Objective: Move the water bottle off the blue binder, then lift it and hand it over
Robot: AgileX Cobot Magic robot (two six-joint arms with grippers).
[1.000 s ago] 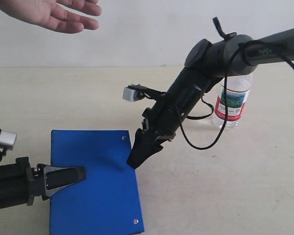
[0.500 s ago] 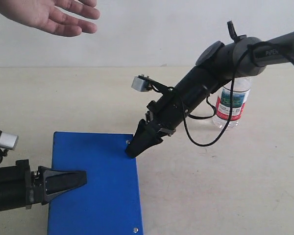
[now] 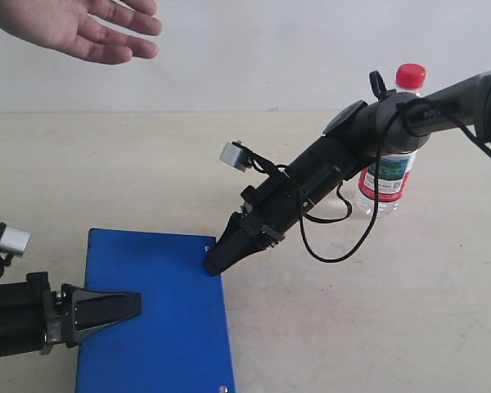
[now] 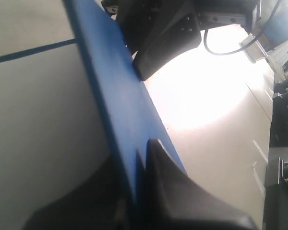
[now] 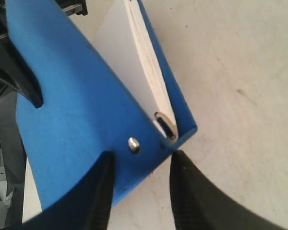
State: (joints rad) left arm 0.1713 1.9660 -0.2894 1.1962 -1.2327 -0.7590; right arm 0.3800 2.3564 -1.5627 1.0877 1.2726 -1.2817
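The blue binder's far corner is all my right gripper reaches, so next my left gripper lowers the binder and grips it again before my right gripper reaches farther across it (image 3: pixel 171 270).
The blue binder (image 3: pixel 155 319) lies at the near left of the table. My left gripper (image 3: pixel 131 304) reaches over its left edge. In the left wrist view the binder (image 4: pixel 120 96) runs edge-on between the dark fingers (image 4: pixel 173 182), so the left gripper (image 4: pixel 140 152) is shut on it. My right gripper (image 3: pixel 215 260) is down at the binder's far right corner. It (image 5: pixel 143 155) is closing, with that corner and a silver rivet (image 5: pixel 133 144) of the binder (image 5: pixel 77 110) between the fingers. The water bottle (image 3: pixel 386 176) stands upright on the table at the right, behind the right arm and off the binder.
An open human hand (image 3: pixel 74 24) hovers palm-up at the top left. White sheets (image 5: pixel 129 62) show inside the binder. The right arm and its cable (image 3: pixel 344 237) stretch across the table's middle. The table (image 3: pixel 376 327) is bare to the binder's right.
My right gripper dropped down and left onto the binder's far right corner, uncovering the bottle's red cap. The binder and my left gripper shifted slightly toward the near left.
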